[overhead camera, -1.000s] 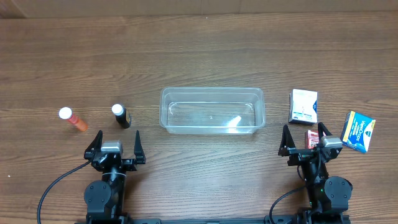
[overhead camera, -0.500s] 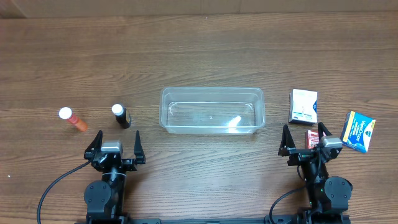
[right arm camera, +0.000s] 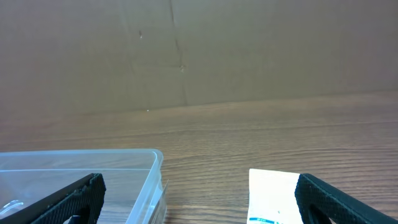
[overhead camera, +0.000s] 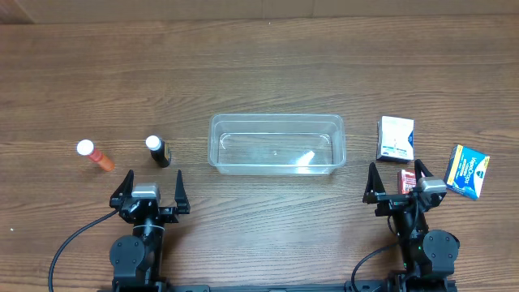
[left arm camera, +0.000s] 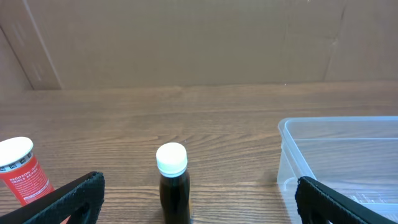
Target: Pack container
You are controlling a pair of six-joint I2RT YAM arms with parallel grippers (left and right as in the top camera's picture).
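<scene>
I will next take hold of the white cap (overhead camera: pixel 154 143) (left arm camera: pixel 171 159) of the dark bottle with my left gripper; that bottle stands between the orange bottle and the clear plastic container.
The clear plastic container (overhead camera: pixel 276 144) stands empty in the middle of the table; its left end shows in the left wrist view (left arm camera: pixel 339 155) and its right end in the right wrist view (right arm camera: pixel 81 180). A dark bottle with a white cap (overhead camera: pixel 157 152) (left arm camera: pixel 172 183) stands upright just ahead of my left gripper (overhead camera: pixel 151 180), which is open and empty. An orange bottle with a white cap (overhead camera: pixel 96 156) (left arm camera: pixel 22 169) stands upright further left. My right gripper (overhead camera: pixel 398 175) is open and empty, with a small red box (overhead camera: pixel 406 180) between its fingers' reach and a white box (overhead camera: pixel 396 139) (right arm camera: pixel 273 196) beyond it.
A blue and yellow box (overhead camera: pixel 467 171) lies to the right of my right gripper. A brown cardboard wall (left arm camera: pixel 186 43) stands along the table's far edge.
</scene>
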